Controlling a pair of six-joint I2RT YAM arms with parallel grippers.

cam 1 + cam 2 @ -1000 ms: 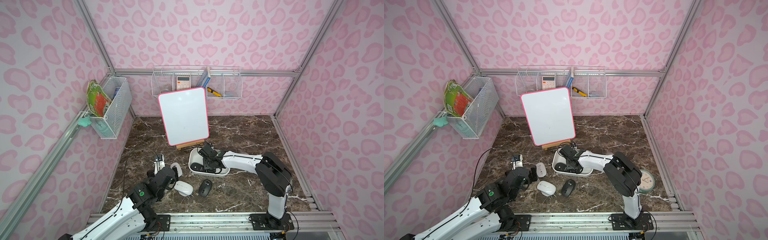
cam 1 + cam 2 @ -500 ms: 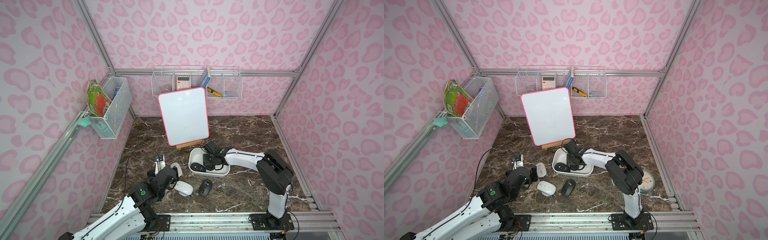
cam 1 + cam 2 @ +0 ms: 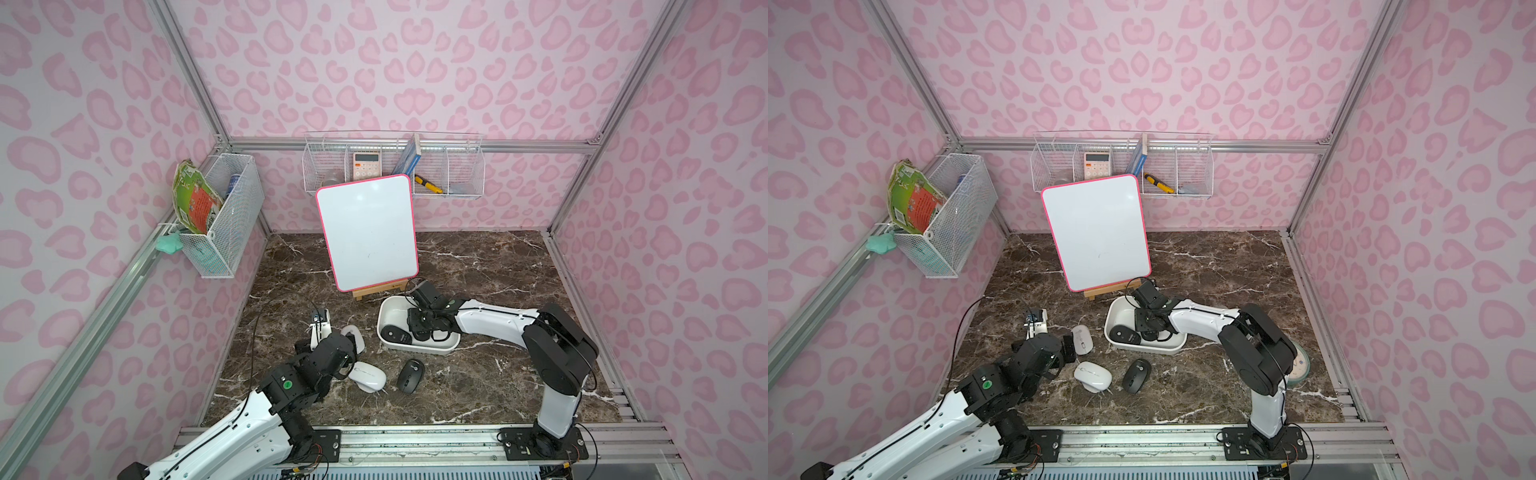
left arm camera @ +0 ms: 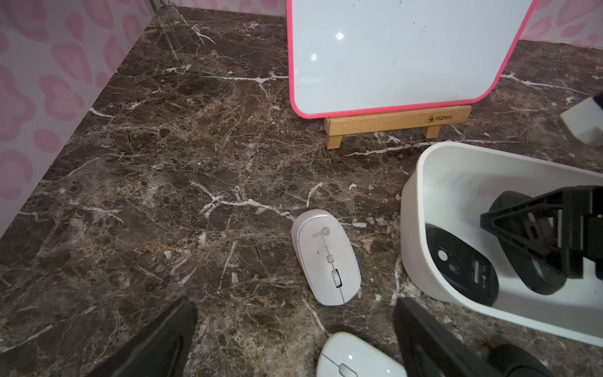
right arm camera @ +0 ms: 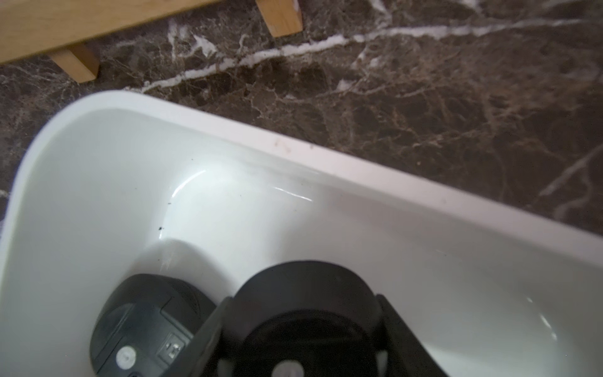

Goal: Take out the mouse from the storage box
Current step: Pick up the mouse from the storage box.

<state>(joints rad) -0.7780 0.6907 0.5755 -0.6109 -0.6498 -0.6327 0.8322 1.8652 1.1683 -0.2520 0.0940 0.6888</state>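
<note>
My right gripper's fingers are at the black mouse's far round end, so next I open them and grab the mouse's middle (image 4: 532,257) before I lift it out.
The storage box (image 3: 420,347) (image 3: 1144,347) (image 4: 413,228) (image 5: 293,141) is a shallow white tub on the marble floor, just in front of the easel. My right gripper (image 3: 423,328) (image 3: 1148,328) (image 5: 303,310) reaches down into it and is shut on a black mouse (image 4: 535,275) (image 5: 303,287), one finger on each flank. A second black mouse (image 3: 395,333) (image 4: 463,266) (image 5: 140,326) lies upside down beside it in the box. My left gripper (image 3: 353,357) (image 4: 293,329) hovers open and empty over the floor to the left of the box.
Two white mice (image 3: 352,334) (image 3: 368,376) (image 4: 326,258) and a black mouse (image 3: 410,375) lie on the floor near the left gripper. A whiteboard on a wooden easel (image 3: 368,232) stands right behind the box. A round clock (image 3: 1299,365) lies by the right arm.
The right gripper has shifted slightly inside the box, settling round the black mouse. The left arm and the mice on the floor have not moved.
</note>
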